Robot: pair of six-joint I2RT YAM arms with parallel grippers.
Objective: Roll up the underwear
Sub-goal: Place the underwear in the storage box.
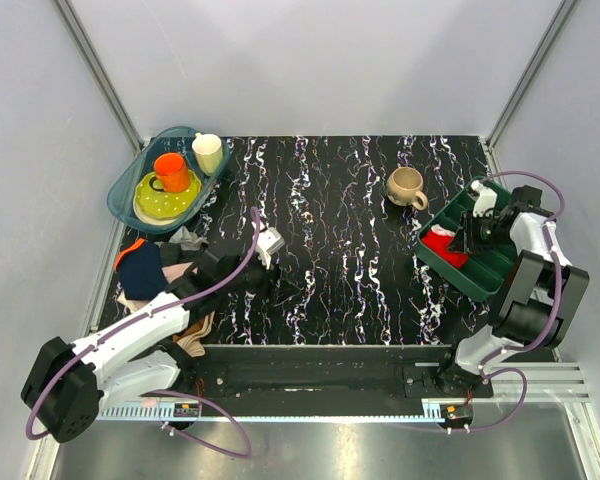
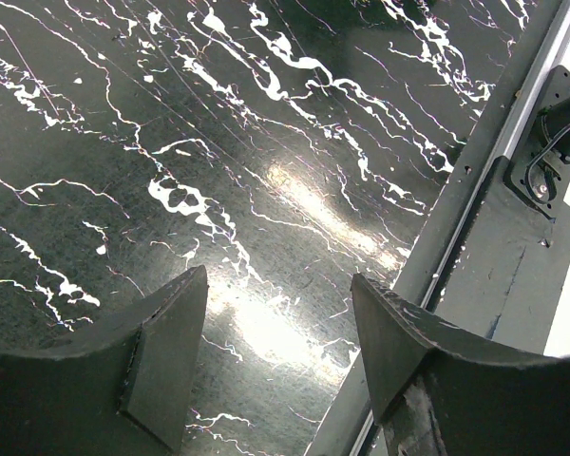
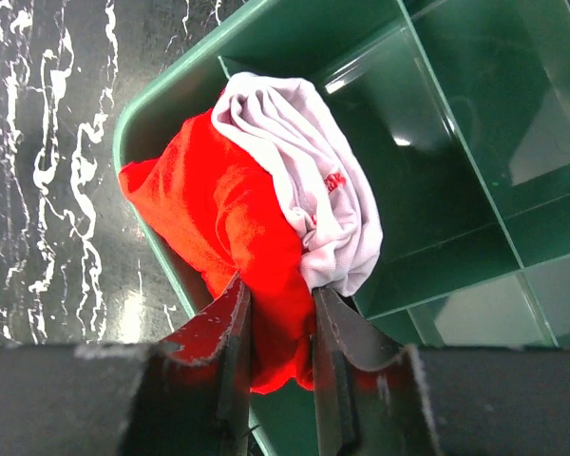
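Next, I let go of the red underwear with my right gripper down inside the green tray's narrow corner section (image 1: 439, 251) (image 3: 239, 211), between the tray's outer side and divider. The underwear now hangs over the tray's wall.
The red underwear (image 3: 223, 214) with its white band is bunched into a roll and hangs over the wall of the green divided tray (image 3: 456, 114), at the left compartment. My right gripper (image 3: 277, 309) is shut on the red fabric at the roll's near end. From above, the underwear (image 1: 441, 243) shows as a red patch over the tray's (image 1: 492, 268) left compartment, under the right gripper (image 1: 470, 240). My left gripper (image 2: 280, 285) is open with nothing between its fingers, low over the marbled black table near the front rail; it (image 1: 268, 252) lies at the left.
A pile of other garments (image 1: 150, 268) lies at the table's left edge by the left arm. A teal basin (image 1: 125, 185) at back left holds a plate, an orange cup and a cream mug. A beige mug (image 1: 406, 187) stands near the tray.
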